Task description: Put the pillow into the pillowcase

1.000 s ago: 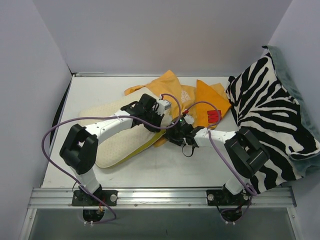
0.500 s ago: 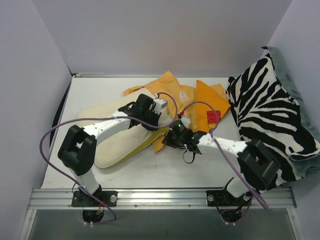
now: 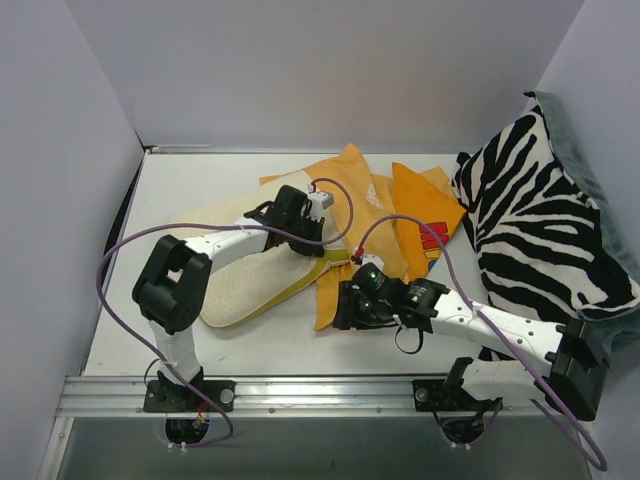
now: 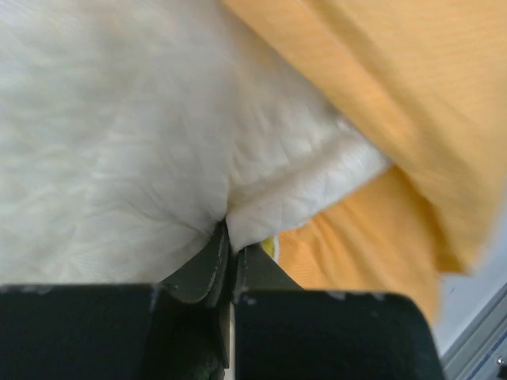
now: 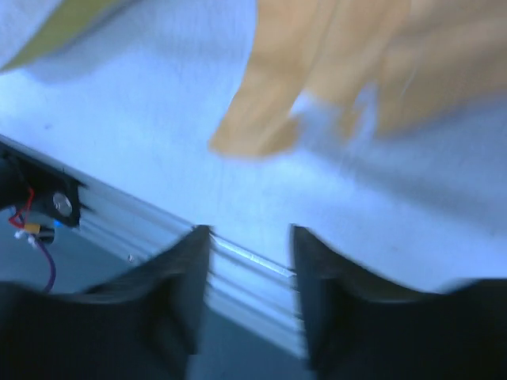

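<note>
The pillow's corner sits only a little way under the pillowcase's top layer, so the robot's right gripper needs to take the top layer's edge (image 4: pixel 337 99) and pull it over the pillow.
The cream-white pillow (image 3: pixel 235 285) lies flat at the left of the table, its yellow-green trim running along the near side. My left gripper (image 3: pixel 322 248) is shut on the pillow's right corner, and the left wrist view shows bumpy white cloth (image 4: pixel 119 142) pinched at the gripper (image 4: pixel 232 237). The orange pillowcase (image 3: pixel 385 215) lies crumpled just right of that corner, with orange folds (image 4: pixel 380 79) close beside the pinched cloth. My right gripper (image 3: pixel 340 308) hovers open near the pillowcase's front flap, and nothing sits between its tips (image 5: pixel 249 229). Orange cloth (image 5: pixel 317 79) lies beyond them.
A black-and-white zebra-striped cushion (image 3: pixel 540 230) leans against the right wall over grey-green fabric. The metal rail (image 3: pixel 320 392) runs along the table's near edge and shows just past my right fingertips (image 5: pixel 194 245). Purple cables loop from both arms.
My right arm has swung back toward the near edge, its jaws shut briefly and now stand open off the pillowcase. The pillowcase's front flap has stretched nearer. The left gripper keeps its hold.
</note>
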`<state>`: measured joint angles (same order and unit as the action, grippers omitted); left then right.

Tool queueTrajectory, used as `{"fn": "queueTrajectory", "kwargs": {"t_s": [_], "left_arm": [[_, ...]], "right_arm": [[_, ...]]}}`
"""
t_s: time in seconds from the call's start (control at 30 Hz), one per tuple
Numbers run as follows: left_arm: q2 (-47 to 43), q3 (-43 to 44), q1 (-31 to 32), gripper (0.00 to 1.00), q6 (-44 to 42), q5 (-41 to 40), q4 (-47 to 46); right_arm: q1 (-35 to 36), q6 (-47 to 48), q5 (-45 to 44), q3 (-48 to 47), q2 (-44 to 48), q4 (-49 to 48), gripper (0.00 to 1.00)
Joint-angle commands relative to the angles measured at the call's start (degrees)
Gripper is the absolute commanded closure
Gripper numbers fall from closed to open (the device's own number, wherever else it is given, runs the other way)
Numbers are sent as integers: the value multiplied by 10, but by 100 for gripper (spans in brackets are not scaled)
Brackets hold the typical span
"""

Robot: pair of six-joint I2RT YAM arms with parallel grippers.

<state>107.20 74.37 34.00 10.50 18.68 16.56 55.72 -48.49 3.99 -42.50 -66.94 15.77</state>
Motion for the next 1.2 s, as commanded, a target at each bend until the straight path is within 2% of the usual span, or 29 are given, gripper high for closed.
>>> {"fn": "queueTrajectory", "kwargs": {"t_s": [0.0, 0.03, 0.1, 0.13, 0.2, 0.27, 0.33, 0.4, 0.47, 0.53, 0.63, 0.67, 0.7, 0.8, 0.87, 0.9, 1.0, 1.03, 1.07, 1.1, 1.17], "left_arm": [[-53, -68, 6, 100, 26, 17, -121], [-74, -88, 12, 100, 33, 25, -130], [-95, -147, 21, 100, 55, 52, -175], [-112, -163, 29, 100, 62, 57, -187], [-129, -202, 34, 97, 81, 64, -220], [-154, -220, 38, 79, 94, 72, -251], [-184, -236, 41, 65, 109, 71, -266], [-206, -239, 42, 57, 121, 68, -271], [-237, -228, 41, 50, 121, 60, -259], [-255, -210, 33, 49, 107, 45, -200], [-278, -187, 14, 39, 102, -13, -138], [-282, -177, 12, 28, 103, -34, -108], [-285, -169, 9, 27, 107, -83, -89], [-288, -162, -7, 28, 119, -143, -44], [-299, -190, -24, 30, 132, -149, -45], [-313, -200, -31, 32, 144, -146, -49], [-341, -238, -51, 36, 160, -143, -60], [-344, -244, -58, 36, 164, -143, -61], [-347, -249, -60, 36, 167, -142, -64], [-349, -253, -61, 36, 169, -139, -64], [-351, -253, -63, 36, 169, -135, -65]], "right_arm": [[22, 42, 33, -59, 17, 115, 44], [16, 45, 12, -77, 28, 122, 36], [-4, 45, -56, -127, 60, 129, 36], [-16, 41, -78, -139, 69, 130, 43], [-63, 34, -114, -170, 77, 132, 51], [-114, 49, -137, -184, 60, 136, 58], [-135, 72, -140, -218, 3, 143, 66], [-140, 104, -146, -274, -72, 150, 67], [-140, 126, -141, -325, -130, 155, 63], [-139, 146, -137, -401, -213, 178, 58], [-139, 159, -137, -472, -302, 210, 53], [-138, 160, -138, -485, -323, 219, 52], [-137, 161, -146, -497, -356, 231, 52], [-133, 166, -167, -527, -406, 248, 54], [-134, 165, -174, -538, -420, 258, 62], [-133, 165, -181, -540, -424, 258, 71], [-131, 171, -190, -547, -425, 259, 86], [-131, 173, -195, -549, -424, 260, 88], [-130, 175, -200, -551, -424, 265, 89], [-131, 174, -203, -555, -420, 268, 86], [-124, 177, -217, -557, -412, 270, 75]]}}
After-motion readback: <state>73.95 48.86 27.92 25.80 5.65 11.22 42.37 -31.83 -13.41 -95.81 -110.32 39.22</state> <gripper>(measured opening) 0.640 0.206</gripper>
